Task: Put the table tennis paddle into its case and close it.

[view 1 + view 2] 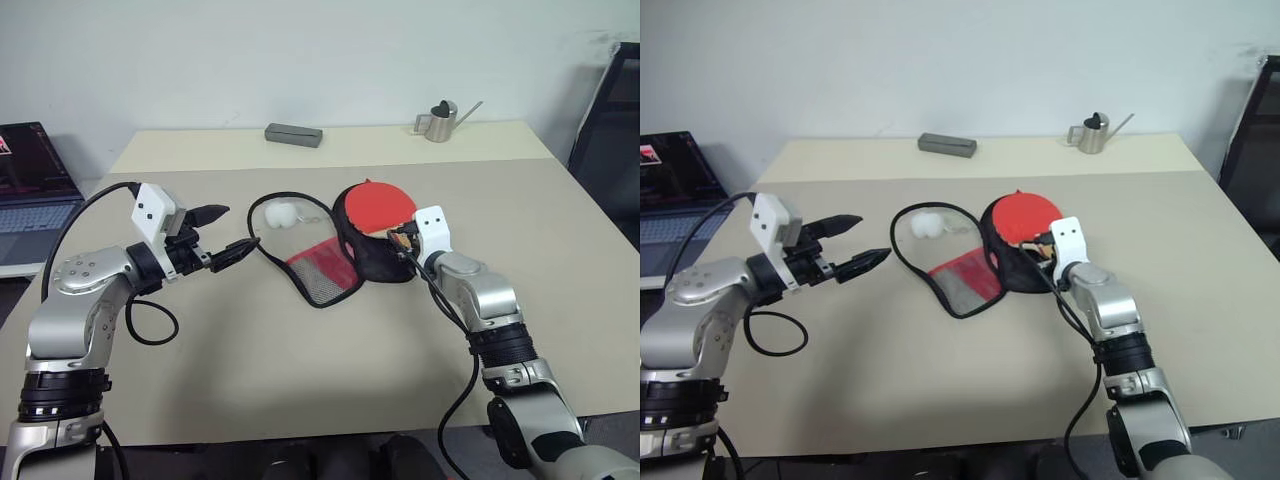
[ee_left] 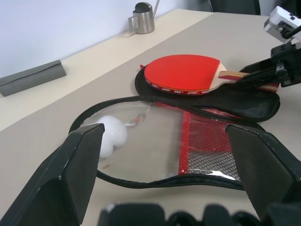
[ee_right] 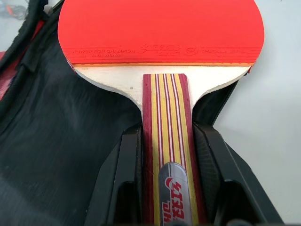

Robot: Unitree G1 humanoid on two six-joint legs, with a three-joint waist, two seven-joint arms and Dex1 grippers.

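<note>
Next, my right gripper lets go of the table tennis paddle inside the case's black half (image 1: 372, 213) (image 3: 136, 49), beside the red mesh flap.
The case (image 1: 322, 265) lies unzipped in the middle of the table. Its red mesh flap spreads toward my left gripper, and white table tennis balls lie in its clear pocket. The table tennis paddle (image 1: 383, 207) has its red face over the case's black half (image 3: 56, 141), tilted slightly up at the far rim. My right gripper (image 3: 167, 136) is shut on the paddle's striped wooden handle (image 3: 164, 108). My left gripper (image 1: 225, 232) hovers open just left of the flap, with nothing between its fingers (image 2: 70, 174).
A grey block (image 1: 294, 134) and a small metal watering can (image 1: 438, 122) stand along the table's far edge. A laptop (image 1: 35, 200) sits off the table's left side, and a dark chair (image 1: 610, 140) stands at the right.
</note>
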